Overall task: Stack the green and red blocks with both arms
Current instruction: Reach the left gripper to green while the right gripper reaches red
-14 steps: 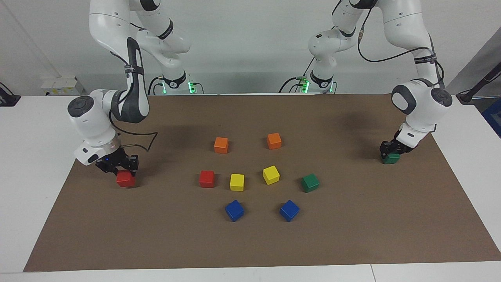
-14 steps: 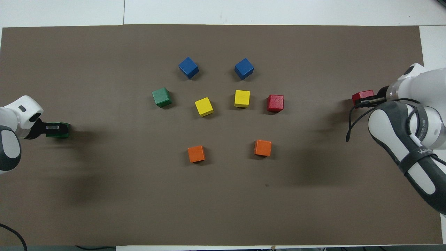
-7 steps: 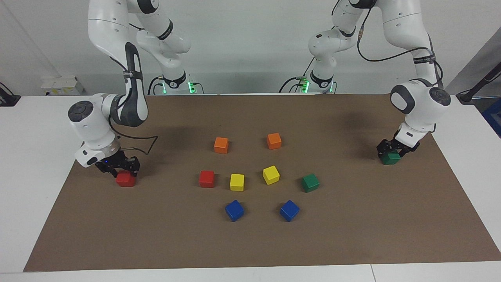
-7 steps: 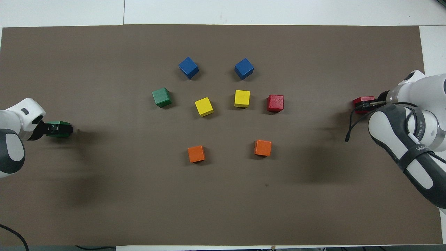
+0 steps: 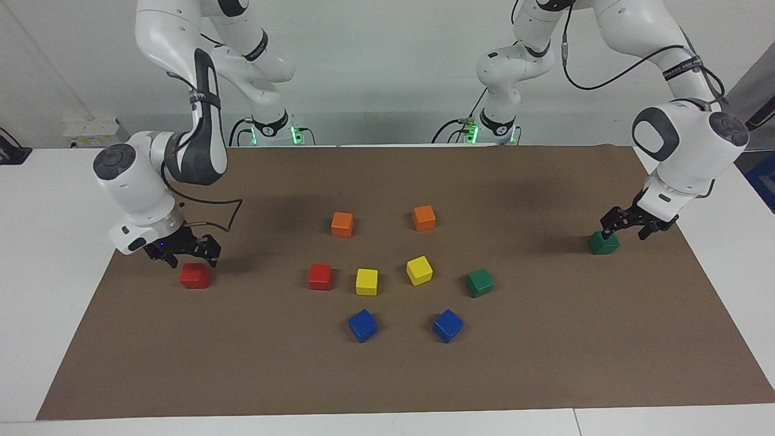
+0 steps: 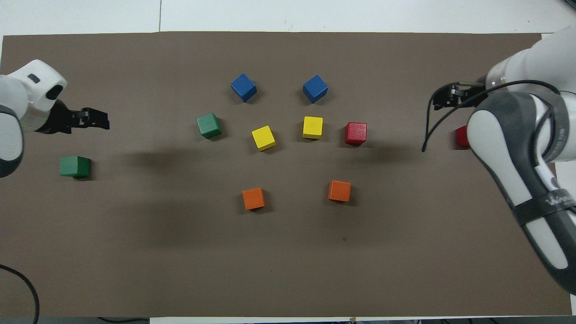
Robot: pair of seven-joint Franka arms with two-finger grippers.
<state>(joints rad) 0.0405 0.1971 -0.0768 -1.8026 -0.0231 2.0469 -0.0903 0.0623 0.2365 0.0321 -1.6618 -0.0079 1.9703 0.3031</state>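
Note:
My right gripper is going to close on the red block in the middle cluster [image 6: 356, 132], beside the yellow block, because the other red block serves as the base.
One red block [image 5: 194, 275] lies on the brown mat at the right arm's end; the arm half hides it in the overhead view [image 6: 461, 136]. My right gripper [image 5: 191, 259] hangs open and empty just above it, apart from it. One green block [image 5: 603, 243] lies at the left arm's end, also in the overhead view [image 6: 74, 166]. My left gripper [image 5: 626, 229] hangs open and empty just above and beside it. The other red block [image 5: 319, 276] and the other green block [image 5: 480, 282] lie in the middle cluster.
Two orange blocks [image 5: 342, 224] [image 5: 424, 217] lie nearer to the robots in the middle. Two yellow blocks [image 5: 366, 281] [image 5: 419, 270] lie between the middle red and green blocks. Two blue blocks [image 5: 362, 325] [image 5: 448, 325] lie farthest out.
Both grippers have let go of their blocks and risen. The red and green end blocks stay on the mat where they were.

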